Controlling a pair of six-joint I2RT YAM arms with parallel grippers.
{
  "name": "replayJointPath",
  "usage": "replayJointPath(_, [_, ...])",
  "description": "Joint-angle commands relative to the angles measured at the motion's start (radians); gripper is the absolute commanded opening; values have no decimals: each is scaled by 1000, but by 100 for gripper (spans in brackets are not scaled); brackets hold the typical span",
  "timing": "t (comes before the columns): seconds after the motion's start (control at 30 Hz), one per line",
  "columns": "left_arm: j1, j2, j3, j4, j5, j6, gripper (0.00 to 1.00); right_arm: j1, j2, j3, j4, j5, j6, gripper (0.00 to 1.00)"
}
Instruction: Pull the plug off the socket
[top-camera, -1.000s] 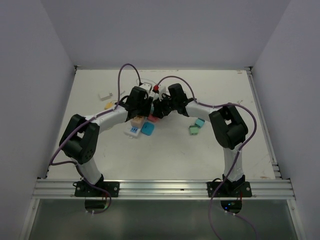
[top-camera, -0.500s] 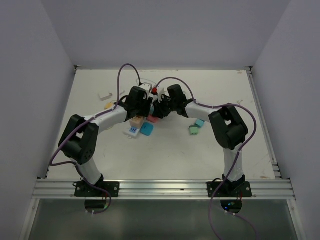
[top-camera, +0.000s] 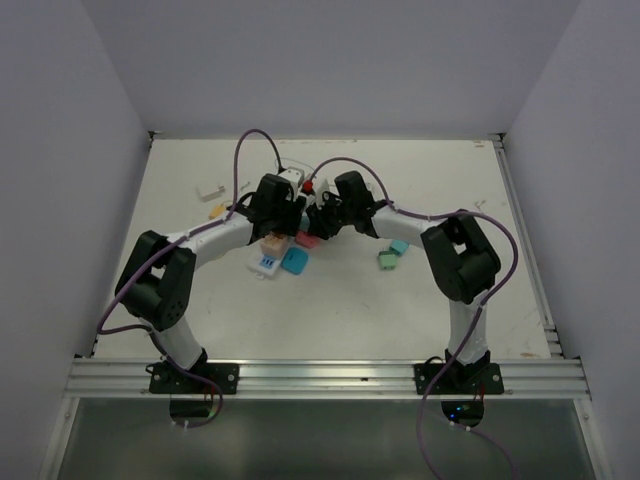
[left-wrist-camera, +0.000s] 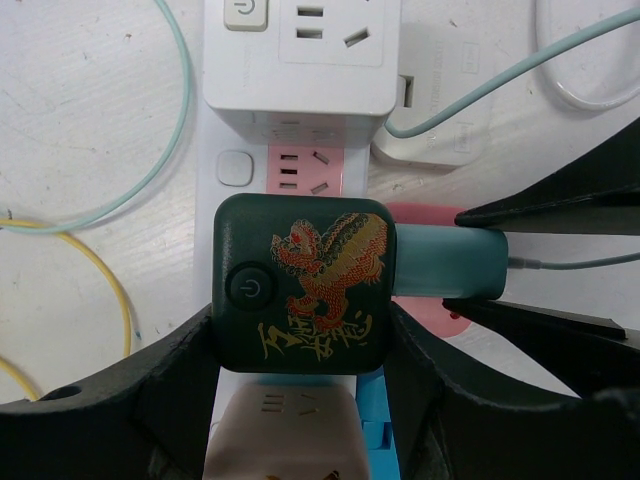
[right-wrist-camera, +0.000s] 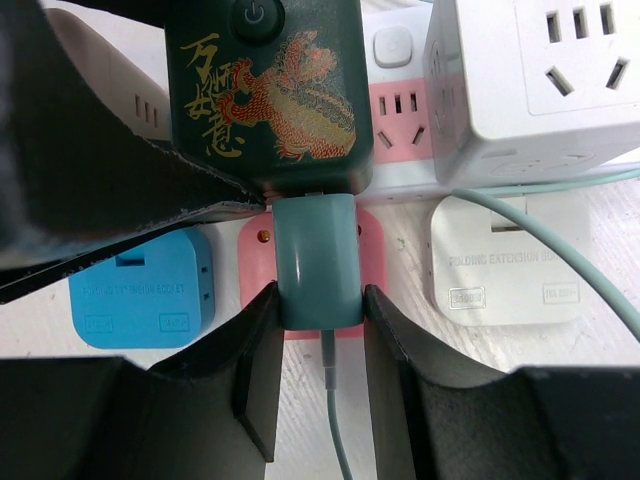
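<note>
My right gripper releases the teal plug next, on the table (top-camera: 382, 237) beside the blue piece, just behind the green piece.
The socket is a long white power strip (left-wrist-camera: 232, 168) with a pink outlet showing; it also shows in the right wrist view (right-wrist-camera: 398, 112) and the top view (top-camera: 266, 262). A dark green cube adapter with a gold and red dragon (left-wrist-camera: 303, 282) sits on it. My left gripper (left-wrist-camera: 300, 335) is shut on this cube, one finger on each side. A teal plug (left-wrist-camera: 447, 263) with a thin teal cord sticks into the cube's side. My right gripper (right-wrist-camera: 320, 345) is shut on the teal plug (right-wrist-camera: 318, 262), which looks seated in the cube (right-wrist-camera: 265, 90).
A white cube adapter (left-wrist-camera: 300, 50) sits on the strip beyond the green cube, a beige one (left-wrist-camera: 280, 440) nearer. Flat blue (right-wrist-camera: 140, 292), pink (right-wrist-camera: 375, 262) and white (right-wrist-camera: 510, 265) folding sockets lie on the table. Green (top-camera: 388, 259) and blue (top-camera: 400, 246) pieces lie to the right.
The left gripper keeps its hold. Both arms have shifted very slightly and the right gripper has closed a little; nothing else has visibly moved.
</note>
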Motion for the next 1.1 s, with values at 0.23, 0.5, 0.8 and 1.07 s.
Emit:
replayJointPath(0.23, [53, 40, -22, -154, -139, -16, 7, -15, -99, -68, -109, 81, -24, 0])
replayJointPath(0.5, [54, 65, -5, -156, -166, -47, 5, -15, -145, -157, -77, 96, -1, 0])
replayJointPath(0.8, [64, 66, 6, -161, -144, -44, 7, -17, -166, -189, -62, 97, 27, 0])
replayJointPath(1.07, [64, 33, -4, -171, -145, -25, 9, -200, -214, -247, 35, 43, 297, 0])
